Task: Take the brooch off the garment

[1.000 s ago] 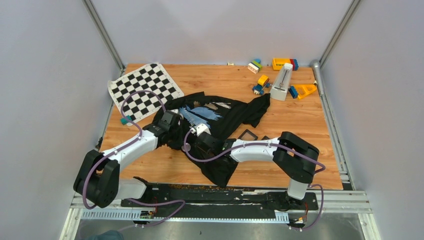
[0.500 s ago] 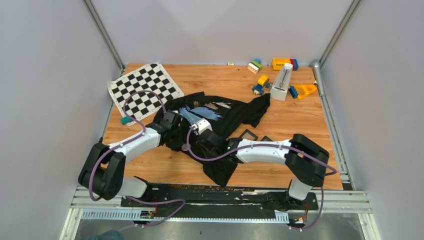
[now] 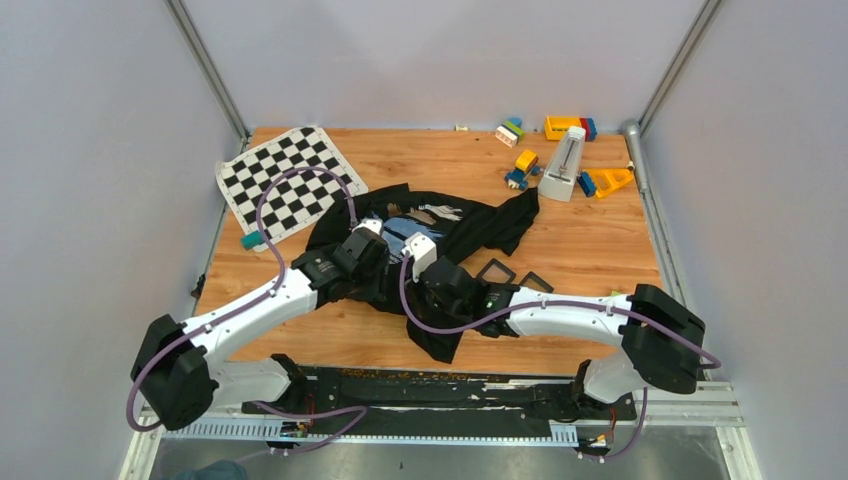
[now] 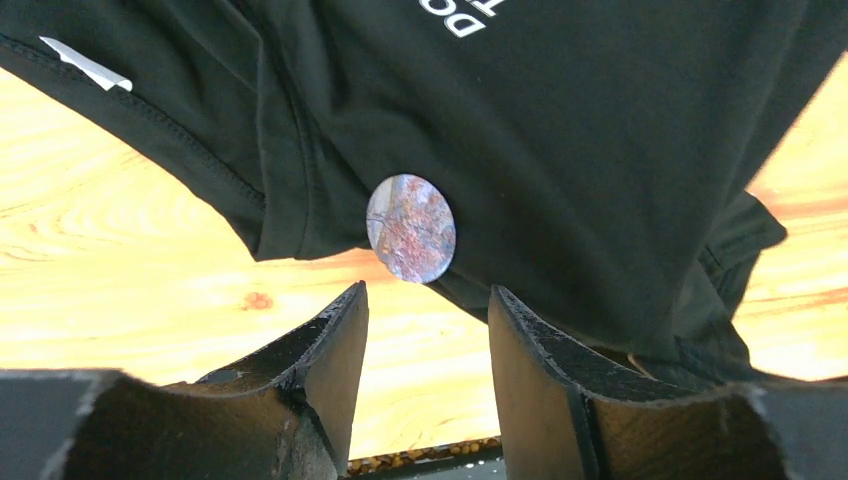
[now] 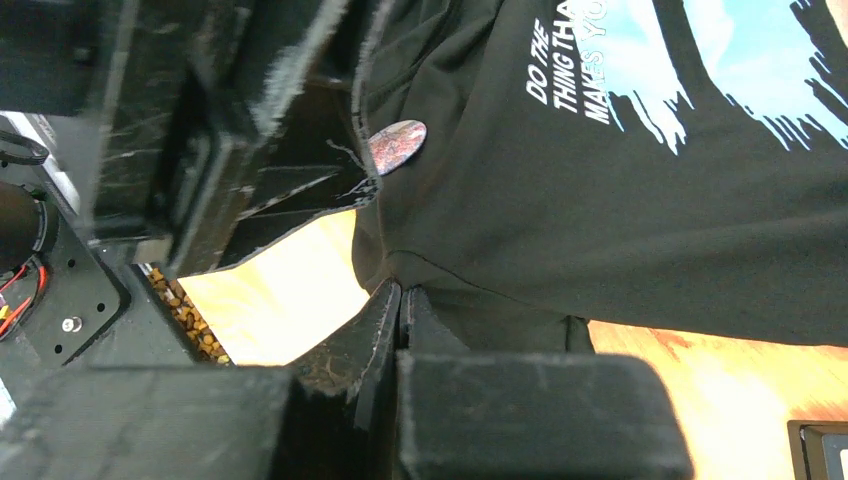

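Note:
My left gripper needs to move forward and pinch its lower rim (image 4: 416, 277), as the brooch lies flat ahead of that gripper's fingertips, while my right gripper keeps hold of the hem.
The black garment (image 3: 480, 225) lies crumpled mid-table, its printed patch facing up. The brooch (image 4: 411, 228) is a small round mottled reddish-pink disc pinned near the garment's (image 4: 600, 150) hem. My left gripper (image 4: 428, 295) is open, its fingertips just short of the brooch with nothing between them. In the right wrist view the brooch (image 5: 397, 146) sits beside the left gripper's black fingers (image 5: 290, 150). My right gripper (image 5: 400, 292) is shut, its tips pinching the garment's (image 5: 650, 220) lower hem. From above, the left gripper (image 3: 365, 255) and right gripper (image 3: 445, 285) meet over the cloth.
A black-and-white chequered mat (image 3: 288, 182) lies at the back left. Two small square black trays (image 3: 496, 270) (image 3: 536, 282) sit right of the garment. Coloured toy blocks (image 3: 525, 160) and a white upright object (image 3: 565, 165) stand at the back right.
Both arms have risen and moved a little to the right over the garment. My right gripper has shut on the hem. My left gripper has opened in front of the brooch.

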Controlling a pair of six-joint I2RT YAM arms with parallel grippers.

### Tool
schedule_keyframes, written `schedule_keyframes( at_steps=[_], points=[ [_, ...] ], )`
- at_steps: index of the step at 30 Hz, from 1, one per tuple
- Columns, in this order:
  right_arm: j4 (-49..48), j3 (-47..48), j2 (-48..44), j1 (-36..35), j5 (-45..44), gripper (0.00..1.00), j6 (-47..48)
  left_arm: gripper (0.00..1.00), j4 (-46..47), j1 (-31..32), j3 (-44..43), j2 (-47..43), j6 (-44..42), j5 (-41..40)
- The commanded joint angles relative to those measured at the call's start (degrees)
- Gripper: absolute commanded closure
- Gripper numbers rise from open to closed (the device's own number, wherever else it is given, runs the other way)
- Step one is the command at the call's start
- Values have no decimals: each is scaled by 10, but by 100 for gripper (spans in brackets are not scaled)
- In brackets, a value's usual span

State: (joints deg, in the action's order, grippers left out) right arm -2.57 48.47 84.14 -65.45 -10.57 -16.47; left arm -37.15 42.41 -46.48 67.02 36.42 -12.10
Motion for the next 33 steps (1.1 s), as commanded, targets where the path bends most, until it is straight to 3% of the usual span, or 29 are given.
schedule_keyframes(
  at_steps=[1, 4, 17, 22, 28, 33],
  points=[
    [-44, -6, -22, -4, 13, 100, 9, 43, -12, 9, -20, 34, 12, -38],
    [-46, -7, -21, -4, 17, 100, 6, 43, 18, 9, -17, 45, 9, -25],
    [-45, -12, -25, -4, 20, 100, 4, 51, -10, 9, -51, 113, -11, -75],
    [-45, -13, -22, -4, 13, 100, 4, 70, -3, -8, -46, 110, -14, -77],
    [-43, -10, -17, -3, 10, 100, 3, 80, 29, -45, -24, 95, -32, -23],
    [-42, -8, -10, -3, 9, 100, 0, 72, 50, -61, -9, 85, -42, 29]
  ],
)
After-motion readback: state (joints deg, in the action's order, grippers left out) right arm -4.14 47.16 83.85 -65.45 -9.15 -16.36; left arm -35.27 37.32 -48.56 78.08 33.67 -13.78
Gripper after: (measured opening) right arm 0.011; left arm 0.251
